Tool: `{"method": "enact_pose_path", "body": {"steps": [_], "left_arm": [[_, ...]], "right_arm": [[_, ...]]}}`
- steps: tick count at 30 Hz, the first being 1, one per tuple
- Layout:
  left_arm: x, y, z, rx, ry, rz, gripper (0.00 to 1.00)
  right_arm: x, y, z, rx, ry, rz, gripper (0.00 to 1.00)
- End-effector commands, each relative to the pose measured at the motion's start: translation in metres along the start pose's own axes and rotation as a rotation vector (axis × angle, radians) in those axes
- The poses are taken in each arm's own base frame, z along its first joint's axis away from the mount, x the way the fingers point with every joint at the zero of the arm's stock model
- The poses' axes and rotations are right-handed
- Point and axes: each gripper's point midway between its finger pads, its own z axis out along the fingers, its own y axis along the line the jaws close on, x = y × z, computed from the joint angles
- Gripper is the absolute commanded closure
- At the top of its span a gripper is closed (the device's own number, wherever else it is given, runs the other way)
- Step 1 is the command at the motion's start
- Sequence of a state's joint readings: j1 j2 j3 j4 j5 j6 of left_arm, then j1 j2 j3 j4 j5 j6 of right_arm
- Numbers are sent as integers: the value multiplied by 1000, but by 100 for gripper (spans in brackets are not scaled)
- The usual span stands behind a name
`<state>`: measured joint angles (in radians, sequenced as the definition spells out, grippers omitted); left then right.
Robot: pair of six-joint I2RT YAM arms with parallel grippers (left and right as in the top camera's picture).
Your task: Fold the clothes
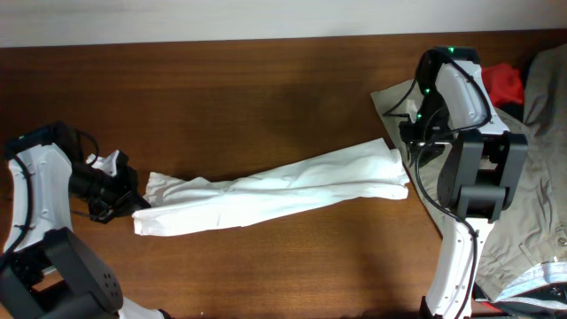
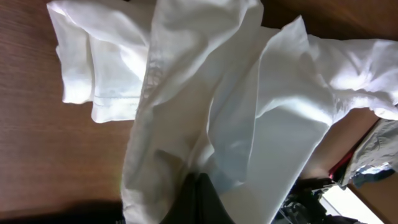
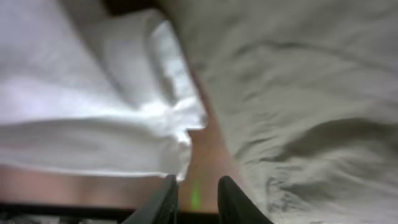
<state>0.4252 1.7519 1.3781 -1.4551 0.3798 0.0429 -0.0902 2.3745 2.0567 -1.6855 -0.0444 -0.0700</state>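
Observation:
The robot's left gripper needs to release the bunched fold over the near edge of the white clothes (image 1: 202, 227), just in from their end.
The clothes (image 1: 275, 190), a long wrinkled white garment, lie stretched across the brown table from left to right. My left gripper (image 1: 131, 198) is at their left end, shut on a bunched fold of the white cloth (image 2: 205, 93); its dark jaws (image 2: 198, 179) are pressed together with fabric wrapped round them. My right gripper (image 1: 410, 146) hovers at the right end. In the right wrist view its fingers (image 3: 198, 183) stand a little apart, with only bare table between them. The white cloth's corner (image 3: 180, 134) lies just beyond the left fingertip (image 3: 169, 186).
A khaki-grey garment (image 1: 523, 204) covers the table's right side and lies close by my right fingers (image 3: 298, 93). A small red cloth (image 1: 505, 81) sits at the back right. The table's far edge meets a pale wall.

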Motion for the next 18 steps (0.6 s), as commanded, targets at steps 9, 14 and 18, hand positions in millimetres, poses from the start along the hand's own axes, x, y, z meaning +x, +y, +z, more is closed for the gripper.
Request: {"method": "enact_pose_path", "body": {"steps": [9, 14, 18], "left_arm": [[-1, 3, 0, -10, -12, -3, 100], [-1, 3, 0, -10, -12, -3, 100], [-2, 3, 0, -10, -13, -3, 100]], "right_arm": [[39, 29, 39, -171, 189, -37, 62], [28, 26, 42, -154, 147, -43, 62], [24, 22, 43, -128, 132, -43, 76]]}}
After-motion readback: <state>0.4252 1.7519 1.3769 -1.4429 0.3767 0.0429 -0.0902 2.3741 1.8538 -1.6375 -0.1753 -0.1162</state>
